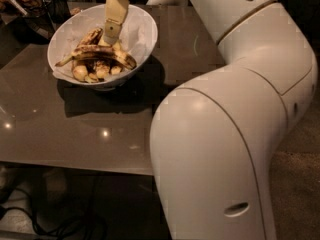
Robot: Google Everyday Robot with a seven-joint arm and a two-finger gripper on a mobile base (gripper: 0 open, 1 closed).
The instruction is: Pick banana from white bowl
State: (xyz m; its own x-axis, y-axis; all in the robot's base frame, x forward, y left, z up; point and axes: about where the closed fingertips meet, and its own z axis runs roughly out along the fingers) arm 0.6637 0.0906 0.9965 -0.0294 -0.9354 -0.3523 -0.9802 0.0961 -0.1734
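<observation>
I need to next close my gripper on the mottled banana's middle (103,53), atop the pile in the white bowl.
The white bowl (146,25) stands at the back left of the table and holds several bananas and small pale pieces. The banana (102,53), long and mottled dark brown, lies across the pile with its thin stem pointing left. My gripper (111,34) reaches down into the bowl from above. Its tip is right at the pile, just behind the middle of the banana. Whether it touches the banana I cannot tell.
The bowl sits on a glossy grey-brown table (75,129). My arm's large white links (225,124) fill the right half of the view and hide the table's right side. Dark objects (30,4) stand behind the bowl at the back left. Cables (45,219) lie on the floor below.
</observation>
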